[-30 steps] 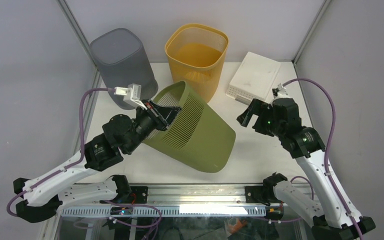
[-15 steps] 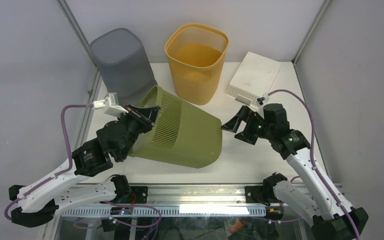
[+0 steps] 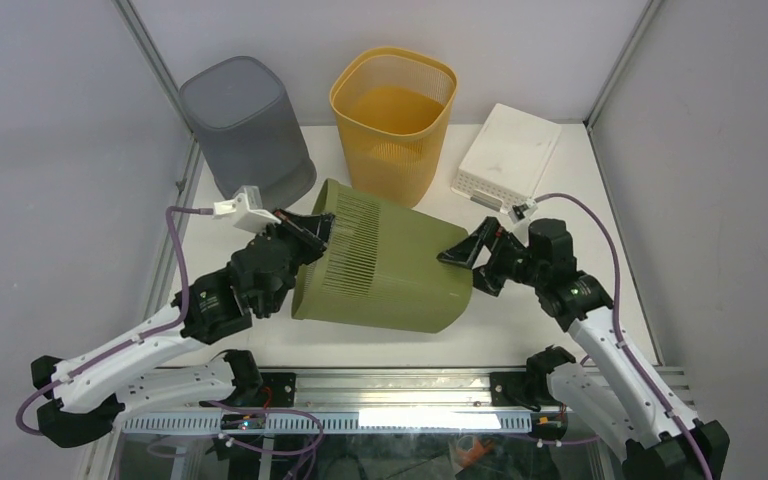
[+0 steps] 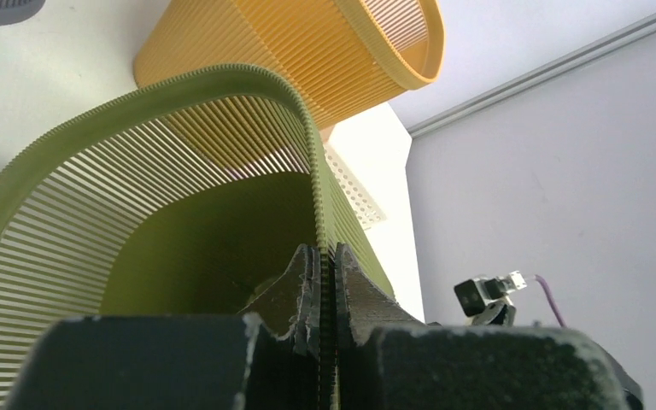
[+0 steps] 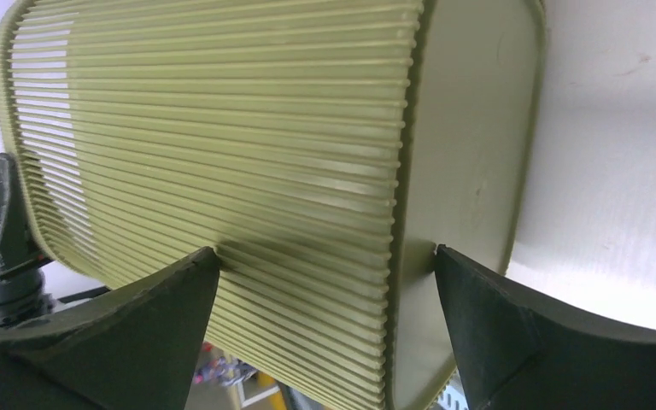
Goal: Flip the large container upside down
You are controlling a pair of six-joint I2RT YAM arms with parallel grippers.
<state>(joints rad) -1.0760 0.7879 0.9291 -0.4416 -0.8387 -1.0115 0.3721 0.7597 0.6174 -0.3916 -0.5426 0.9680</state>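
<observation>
The left gripper will release the container on the table (image 3: 438, 254) in front of the yellow basket and white box.
The large olive-green slatted container (image 3: 390, 270) is held sideways in the air above mid-table, with its open mouth to the left and its base to the right. My left gripper (image 3: 312, 228) is shut on the container's rim, and its jaws pinch the thin rim edge (image 4: 312, 171) in the left wrist view. My right gripper (image 3: 470, 265) is open at the container's base. One finger is over the slatted wall (image 5: 248, 128) and the other is by the flat bottom, so the jaws straddle the base corner (image 5: 325, 265).
An upside-down grey bin (image 3: 245, 125) stands at the back left. An upright yellow mesh basket (image 3: 395, 110) is at the back centre, close behind the green container. A white box (image 3: 510, 155) lies at the back right. Enclosure walls stand on both sides.
The green container has turned from slantwise to nearly straight across, still in the air, while held by the left gripper. The right gripper moved left and now straddles the container's base.
</observation>
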